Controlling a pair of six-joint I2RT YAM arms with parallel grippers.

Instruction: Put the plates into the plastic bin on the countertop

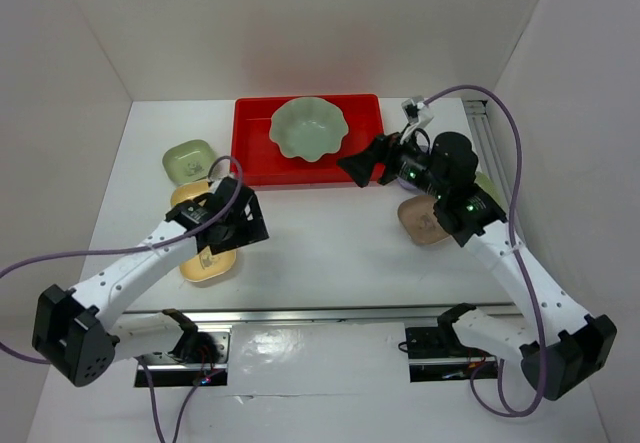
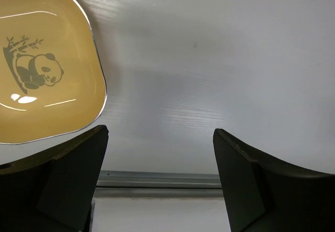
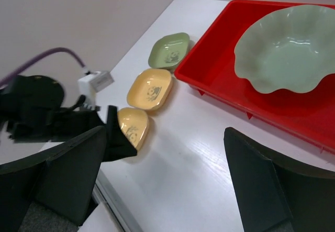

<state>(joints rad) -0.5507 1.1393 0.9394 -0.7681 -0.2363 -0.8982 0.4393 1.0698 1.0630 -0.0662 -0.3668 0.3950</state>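
The robot's left gripper should next close on the nearer yellow panda dish's rim [image 1: 237,254] [image 2: 105,89], beside the panda's head, on the side facing the middle of the countertop.
The red plastic bin [image 1: 255,158] lies at the back of the white countertop [image 1: 320,253], with the large pale green scalloped dish [image 1: 310,128] in it. A small green dish [image 1: 188,160] and a yellow dish [image 1: 188,194] lie left of the bin. Another yellow panda dish [image 1: 205,268] lies nearer, beside my left gripper [image 1: 240,228], which is open and empty over bare table [image 2: 159,153]; that dish [image 2: 42,64] shows up left of the fingers. My right gripper [image 1: 360,168] is open and empty by the bin's front rim [image 3: 165,153]. A brownish pink dish [image 1: 422,221] lies under the right arm. The lavender dish is mostly hidden, just above the brownish pink one.
A green dish edge [image 1: 488,187] peeks from behind the right arm. A metal rail [image 1: 330,315] runs along the near edge of the table. White walls close in the left, back and right. In the right wrist view the bin [image 3: 214,69] and three small dishes show.
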